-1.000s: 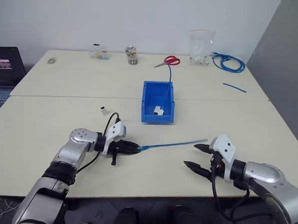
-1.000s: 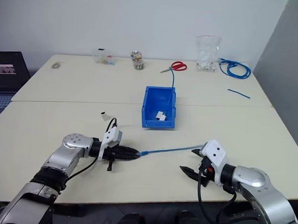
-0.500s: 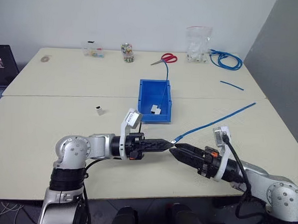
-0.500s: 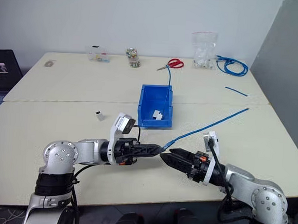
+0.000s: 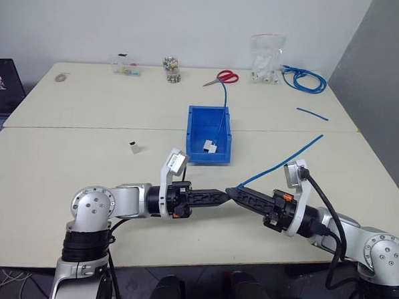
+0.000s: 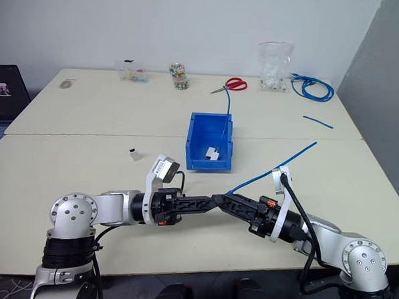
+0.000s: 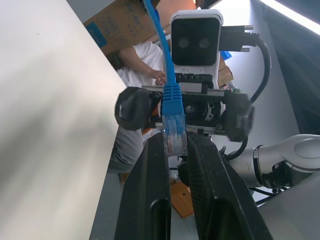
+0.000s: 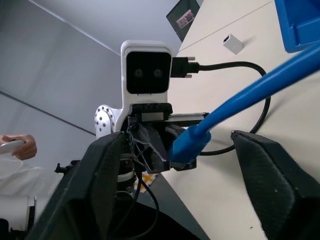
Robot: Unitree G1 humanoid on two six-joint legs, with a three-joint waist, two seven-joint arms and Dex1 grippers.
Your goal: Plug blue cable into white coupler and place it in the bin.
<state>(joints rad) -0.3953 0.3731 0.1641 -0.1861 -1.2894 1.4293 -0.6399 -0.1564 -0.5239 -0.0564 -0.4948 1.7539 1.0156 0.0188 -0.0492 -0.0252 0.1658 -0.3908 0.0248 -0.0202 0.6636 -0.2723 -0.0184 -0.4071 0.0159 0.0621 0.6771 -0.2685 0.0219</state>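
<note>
The left gripper pinches the blue cable's clear plug, which must enter the white coupler, so the robot's right gripper should take the cable's sleeve (image 8: 189, 146) behind that plug.
My left gripper (image 5: 224, 194) is shut on the clear plug (image 7: 174, 136) of the blue cable (image 5: 307, 146) and holds it above the table's near side. From the plug the cable slants away to the right. Tip to tip with it, my right gripper (image 5: 232, 191) stands open, its fingers (image 8: 107, 170) wide apart on either side of the cable (image 8: 250, 87) without touching it. The white coupler (image 5: 134, 147) lies alone on the table, left of the bin (image 5: 208, 158). It also shows as the white coupler (image 8: 233, 43) in the right wrist view.
Inside the bin lies another white coupler (image 5: 208, 146) on a short blue cable. Along the far edge are red scissors (image 5: 223, 78), a clear bag (image 5: 266, 56), a coiled blue cable (image 5: 300, 79), a jar (image 5: 171, 71) and a blue offcut (image 5: 313, 114). A person's hand (image 8: 20, 147) shows behind.
Both arms rose off the table and met in the middle. The left lifted the cable's plug end. The right rolled over and brought its open fingers around the cable at the plug.
</note>
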